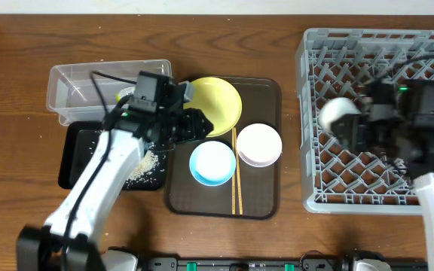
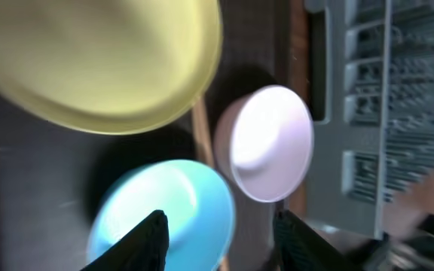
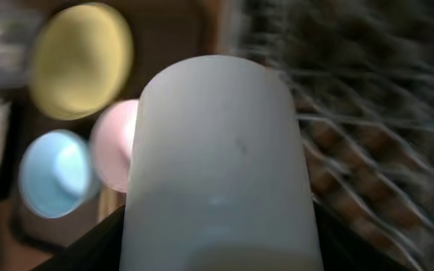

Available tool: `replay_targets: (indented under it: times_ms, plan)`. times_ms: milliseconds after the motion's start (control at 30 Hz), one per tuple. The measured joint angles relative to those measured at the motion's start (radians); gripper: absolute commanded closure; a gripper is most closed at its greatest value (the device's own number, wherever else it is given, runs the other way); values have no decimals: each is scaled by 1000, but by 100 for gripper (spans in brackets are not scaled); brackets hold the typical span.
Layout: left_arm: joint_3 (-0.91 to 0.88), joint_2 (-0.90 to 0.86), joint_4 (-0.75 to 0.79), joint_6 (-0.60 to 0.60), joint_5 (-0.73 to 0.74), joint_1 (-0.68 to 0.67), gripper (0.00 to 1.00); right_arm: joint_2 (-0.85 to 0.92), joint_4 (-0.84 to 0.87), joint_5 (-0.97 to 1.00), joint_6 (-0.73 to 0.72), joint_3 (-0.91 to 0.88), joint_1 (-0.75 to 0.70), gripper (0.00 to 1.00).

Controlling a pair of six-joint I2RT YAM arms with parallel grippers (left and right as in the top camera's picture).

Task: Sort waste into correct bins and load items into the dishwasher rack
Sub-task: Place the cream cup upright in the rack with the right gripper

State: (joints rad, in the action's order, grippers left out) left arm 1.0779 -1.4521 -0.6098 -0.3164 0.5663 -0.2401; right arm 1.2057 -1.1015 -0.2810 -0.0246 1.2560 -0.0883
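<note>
Next, my right gripper releases the small white cup onto the pegs near the front edge of the grey dishwasher rack (image 1: pixel 395 168).
My right gripper (image 1: pixel 356 120) is shut on the small white cup (image 1: pixel 340 113) and holds it over the left part of the grey dishwasher rack (image 1: pixel 428 45). The cup fills the right wrist view (image 3: pixel 217 150). My left gripper (image 1: pixel 200 124) is open and empty, its fingers (image 2: pixel 221 233) over the front left edge of the yellow plate. The yellow plate (image 1: pixel 221 102), white bowl (image 1: pixel 259 144) and chopsticks (image 1: pixel 234 177) lie on the brown tray. Rice scraps (image 1: pixel 148 164) lie in the black tray (image 1: pixel 77 154). A bit of the wrapper (image 1: pixel 125 94) shows in the clear tub (image 1: pixel 74 83).
The dark brown serving tray (image 1: pixel 266 203) sits between the bins and the rack. The left arm crosses over the black tray and the tub's right end. The rack's near wall (image 2: pixel 398 98) stands just right of the white bowl (image 2: pixel 273 143).
</note>
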Motion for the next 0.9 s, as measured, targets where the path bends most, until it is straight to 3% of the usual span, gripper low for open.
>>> replay_targets:
  times_ms: [200,433,700,800,900]
  plan:
    - [0,64,-23,8,-107,0,52,1,-97,160,-33,35,-175,88]
    - [0,69,-31,11,-140,0,52,84,-176,248,-43,37,-336,85]
    - [0,69,-37,11,-151,0,52,233,-211,285,-44,38,-398,82]
    - [0,69,-37,11,-151,0,52,283,-201,289,-44,38,-402,75]
    - [0,69,-37,11,-151,0,52,328,-186,290,-44,38,-403,51]
